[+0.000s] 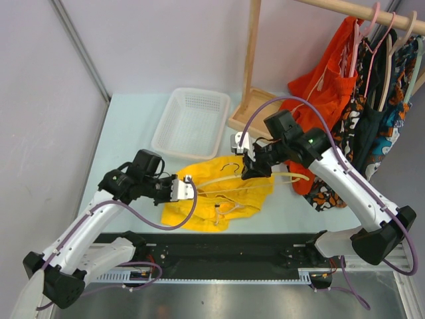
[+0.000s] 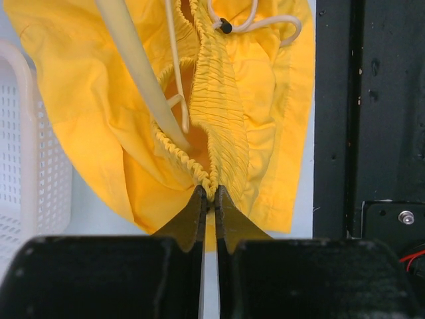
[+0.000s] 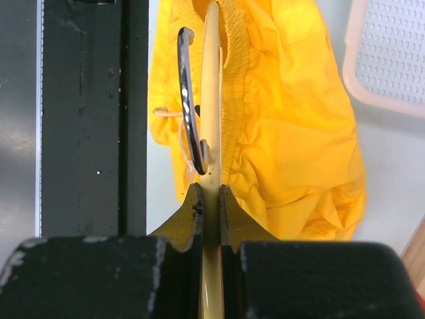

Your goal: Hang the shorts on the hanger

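Note:
I will open my left gripper, which pinches only the waistband beside the hanger's tucked-in end (image 2: 178, 138), and clamp both together before my right gripper leaves the hanger.
The bright yellow shorts (image 1: 219, 196) lie bunched on the table in front of the arms. My left gripper (image 1: 188, 188) is shut on the gathered waistband (image 2: 211, 179) at the shorts' left end. One pale cream arm of the hanger (image 2: 143, 73) runs into the waist opening. My right gripper (image 1: 254, 167) is shut on the hanger (image 3: 210, 100) just below its dark metal hook (image 3: 188, 106); the hanger's other end (image 1: 297, 177) sticks out to the right. The white drawstring (image 2: 255, 23) lies looped on the fabric.
A white mesh basket (image 1: 191, 123) sits behind the shorts. A wooden rack post (image 1: 250, 60) stands on its base at the back, with an orange garment (image 1: 329, 93) and dark patterned clothes (image 1: 385, 113) hanging at the right. A black rail (image 1: 219, 249) runs along the near edge.

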Robot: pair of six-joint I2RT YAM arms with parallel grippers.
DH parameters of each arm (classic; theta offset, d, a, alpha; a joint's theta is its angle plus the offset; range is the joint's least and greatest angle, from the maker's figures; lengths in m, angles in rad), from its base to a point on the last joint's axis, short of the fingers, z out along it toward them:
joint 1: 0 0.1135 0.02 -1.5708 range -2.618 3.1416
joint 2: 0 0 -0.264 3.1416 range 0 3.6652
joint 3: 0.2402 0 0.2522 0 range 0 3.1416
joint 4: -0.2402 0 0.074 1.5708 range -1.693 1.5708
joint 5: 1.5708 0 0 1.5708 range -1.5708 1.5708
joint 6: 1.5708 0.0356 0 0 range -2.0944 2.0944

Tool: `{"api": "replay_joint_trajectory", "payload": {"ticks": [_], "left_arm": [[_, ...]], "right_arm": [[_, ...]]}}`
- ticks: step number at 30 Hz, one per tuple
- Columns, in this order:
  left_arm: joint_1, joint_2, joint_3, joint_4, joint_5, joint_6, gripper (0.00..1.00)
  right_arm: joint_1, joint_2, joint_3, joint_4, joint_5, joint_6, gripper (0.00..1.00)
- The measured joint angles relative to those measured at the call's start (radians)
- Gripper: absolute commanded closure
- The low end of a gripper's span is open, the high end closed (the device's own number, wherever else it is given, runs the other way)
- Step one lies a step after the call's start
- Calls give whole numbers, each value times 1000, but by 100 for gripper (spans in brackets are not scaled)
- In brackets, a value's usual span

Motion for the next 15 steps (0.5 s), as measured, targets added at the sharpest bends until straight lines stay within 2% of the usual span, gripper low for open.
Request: {"api": "replay_joint_trajectory", "payload": {"ticks": [6, 15], "left_arm": [[-13, 20, 0, -1, -24, 13, 97], [-14, 46, 30, 50, 8, -90, 97]], "right_arm": [[18, -2, 4, -22, 17, -60, 100], [50, -2, -1, -19, 12, -43, 100]]}}
